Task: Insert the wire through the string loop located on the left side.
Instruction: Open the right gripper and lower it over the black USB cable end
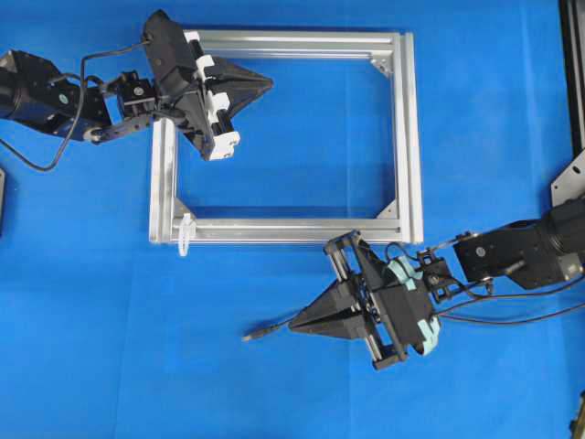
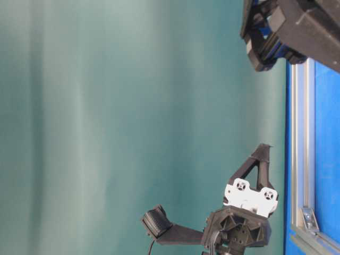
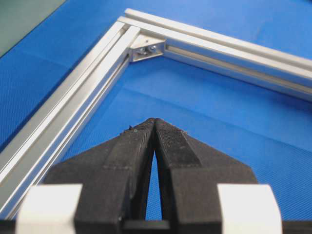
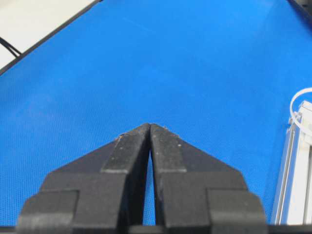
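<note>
My right gripper needs to grip the wire [image 1: 285,322] just behind its black plug, leaving the plug's silvery tip free for the string loop.
The wire's slim black plug [image 1: 260,333] lies on the blue mat, its silvery tip pointing left. It pokes out just left of my right gripper [image 1: 292,324], which is shut. In the right wrist view the right gripper [image 4: 149,125] has its jaws pressed together with nothing showing between them, and the plug is hidden. The white string loop [image 1: 186,233] hangs at the lower left corner of the aluminium frame [image 1: 302,229], and also shows as the string loop [image 4: 300,109] at the right edge. My left gripper [image 1: 271,84] is shut and empty over the frame's upper left part.
The silver rectangular frame [image 3: 73,112] lies flat on the blue mat, a corner bracket [image 3: 146,48] ahead of the left gripper [image 3: 155,120]. Thin black cables [image 1: 512,315] trail from the right arm towards the right edge. A silver rail [image 1: 574,73] runs along the right border.
</note>
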